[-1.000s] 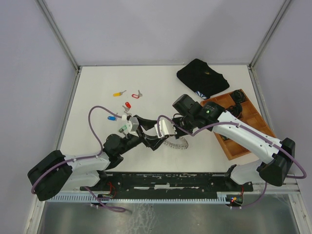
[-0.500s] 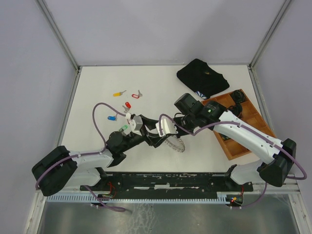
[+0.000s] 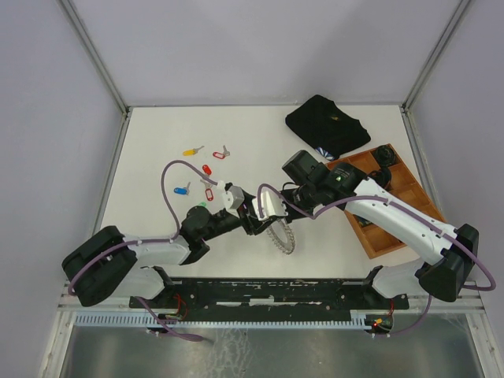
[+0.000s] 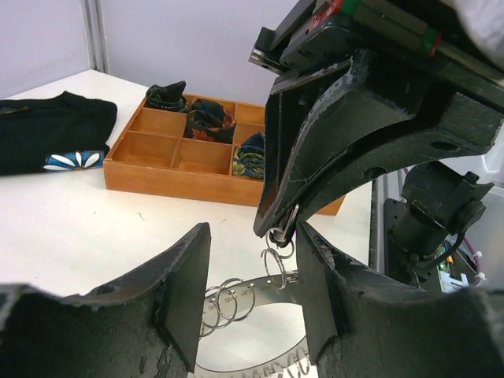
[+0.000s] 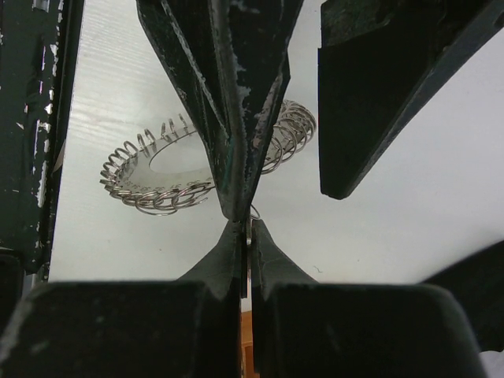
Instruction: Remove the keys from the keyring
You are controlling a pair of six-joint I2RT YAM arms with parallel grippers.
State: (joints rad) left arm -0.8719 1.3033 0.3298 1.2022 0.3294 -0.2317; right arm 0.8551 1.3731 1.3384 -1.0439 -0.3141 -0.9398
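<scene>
My right gripper covers the key up to its split ring, so next my left gripper pinches the key before my right gripper takes the key's loose end (image 5: 244, 287).
The keyring (image 3: 281, 236) hangs tilted just above the table, below both grippers. My right gripper (image 3: 270, 214) is shut on a thin silver piece (image 5: 249, 234) joined to the keyring (image 5: 197, 161) by small split rings (image 4: 277, 264). My left gripper (image 3: 250, 218) is open, and its fingers (image 4: 187, 293) stand on either side of the right fingertips (image 4: 287, 213), touching nothing. Loose keys lie on the table at the left: yellow (image 3: 190, 150), red (image 3: 207, 169), blue (image 3: 182, 190), green (image 3: 202, 205). Another key (image 3: 224, 152) and a red tag (image 3: 209, 194) lie there too.
A wooden compartment tray (image 3: 370, 232) holding dark coiled items stands at the right, and also shows in the left wrist view (image 4: 157, 161). A black folded cloth (image 3: 327, 124) lies at the back right. The two arms crowd each other over the table's middle.
My left arm has reached right, bringing its open jaws around the right fingertips. The keyring still hangs tilted. The right gripper stays shut.
</scene>
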